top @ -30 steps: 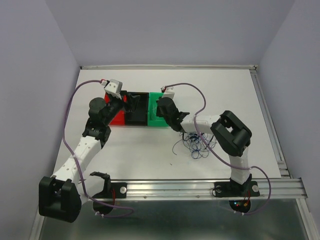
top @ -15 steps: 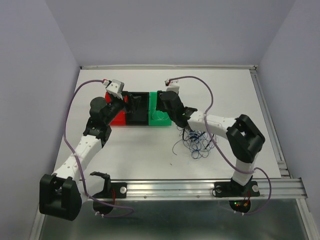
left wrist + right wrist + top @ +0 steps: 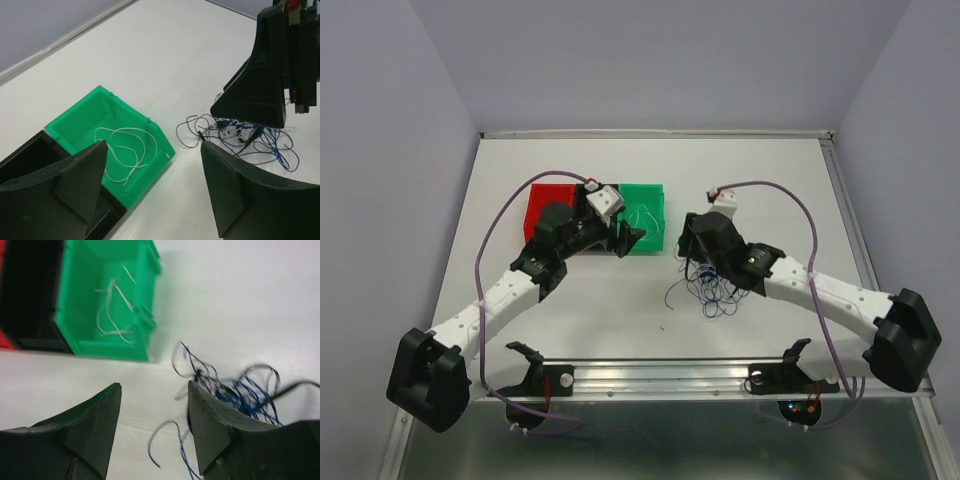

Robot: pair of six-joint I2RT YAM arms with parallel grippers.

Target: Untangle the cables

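I need to move my right gripper next to the tangle's middle (image 3: 717, 280), inward from its edge beside the green bin, and close it on the dark blue cable there.
A tangle of thin black and dark blue cables (image 3: 713, 288) lies on the white table right of centre; the left wrist view shows the tangle (image 3: 240, 136) too, and it is blurred in the right wrist view (image 3: 240, 390). One white cable (image 3: 125, 147) lies looped inside the green bin (image 3: 161, 150), also seen from the right wrist as the white cable (image 3: 112, 310). My right gripper (image 3: 689, 246) hovers open at the tangle's left edge, nothing between its fingers (image 3: 215, 425). My left gripper (image 3: 631, 238) is open over the green bin's (image 3: 660, 215) near side, holding nothing.
A red bin (image 3: 545, 200) and a black bin (image 3: 30, 290) stand in a row left of the green one. Purple arm cables (image 3: 790, 200) arch above the table. A metal rail (image 3: 720, 372) runs along the near edge.
My right gripper opened over the green bin and drew back right toward the tangle. The left arm swung right, from the red and black bins to the green bin's front.
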